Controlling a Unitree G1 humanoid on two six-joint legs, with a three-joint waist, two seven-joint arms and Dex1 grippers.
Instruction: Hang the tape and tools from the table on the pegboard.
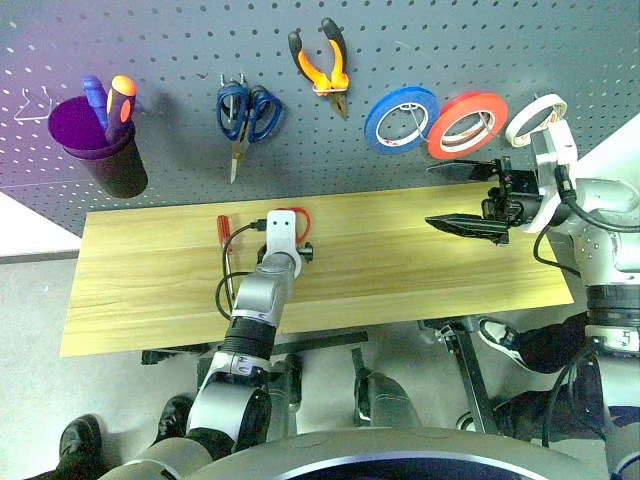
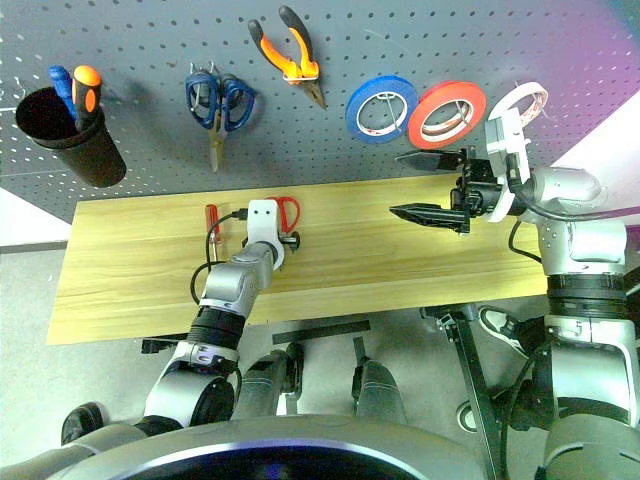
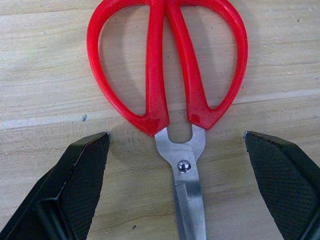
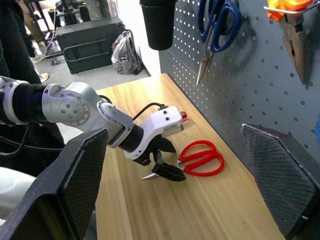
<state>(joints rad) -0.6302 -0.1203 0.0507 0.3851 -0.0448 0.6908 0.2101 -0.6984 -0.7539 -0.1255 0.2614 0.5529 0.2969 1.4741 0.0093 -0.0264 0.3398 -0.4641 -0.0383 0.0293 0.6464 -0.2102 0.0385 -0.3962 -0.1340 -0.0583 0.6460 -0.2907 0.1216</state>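
Observation:
The fingers of my left gripper reach past the scissors' pivot toward the red handles, so next I pull back and grip the scissors' blades [image 3: 190, 207], leaving the handles free.
Red-handled scissors [image 3: 167, 65] lie flat on the light wooden table [image 1: 420, 270], handles toward the pegboard [image 1: 180, 50]. My left gripper [image 3: 176, 137] is open and low over them, one finger on each side of the pivot, neither touching. A slim screwdriver [image 1: 222, 228] with a dark red handle lies just left of that hand. Orange-and-black pliers [image 1: 330, 85] hang on the board. The white tape [image 1: 514, 130] hangs at the far right, partly behind my right wrist. My right gripper [image 1: 430, 195] is open and empty above the table's right part, pointing left.
On the pegboard hang a black cup [image 1: 110, 160] holding screwdrivers, blue-handled scissors [image 1: 248, 110], a blue roll [image 1: 372, 125] and a red-orange roll [image 1: 440, 140]. An empty wire hook [image 1: 30, 105] is at the far left. Bare tabletop lies between the two hands.

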